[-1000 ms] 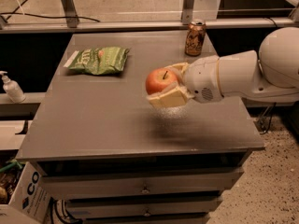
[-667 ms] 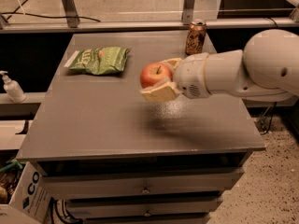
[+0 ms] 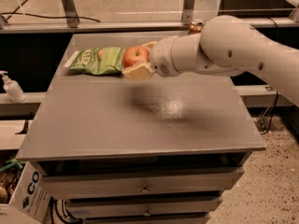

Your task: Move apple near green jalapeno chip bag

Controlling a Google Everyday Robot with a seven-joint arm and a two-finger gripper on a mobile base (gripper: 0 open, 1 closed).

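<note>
Next, I set the apple down on the grey table (image 3: 131, 64) with my gripper, next to the arm-side end of the green jalapeno chip bag.
The red-orange apple (image 3: 135, 56) is held between the cream fingers of my gripper (image 3: 138, 59), which is shut on it above the grey table (image 3: 140, 120). The apple hangs just right of the green jalapeno chip bag (image 3: 97, 60), which lies flat at the table's back left, white edge to the left. My white arm reaches in from the right.
A brown drink can (image 3: 196, 27) stands at the back of the table, mostly hidden behind my arm. A white pump bottle (image 3: 11, 87) stands on a ledge to the left. Drawers sit below the tabletop, and a cardboard box (image 3: 23, 195) at lower left.
My gripper has carried the apple leftward and toward the back of the table, from the middle to right beside the chip bag.
</note>
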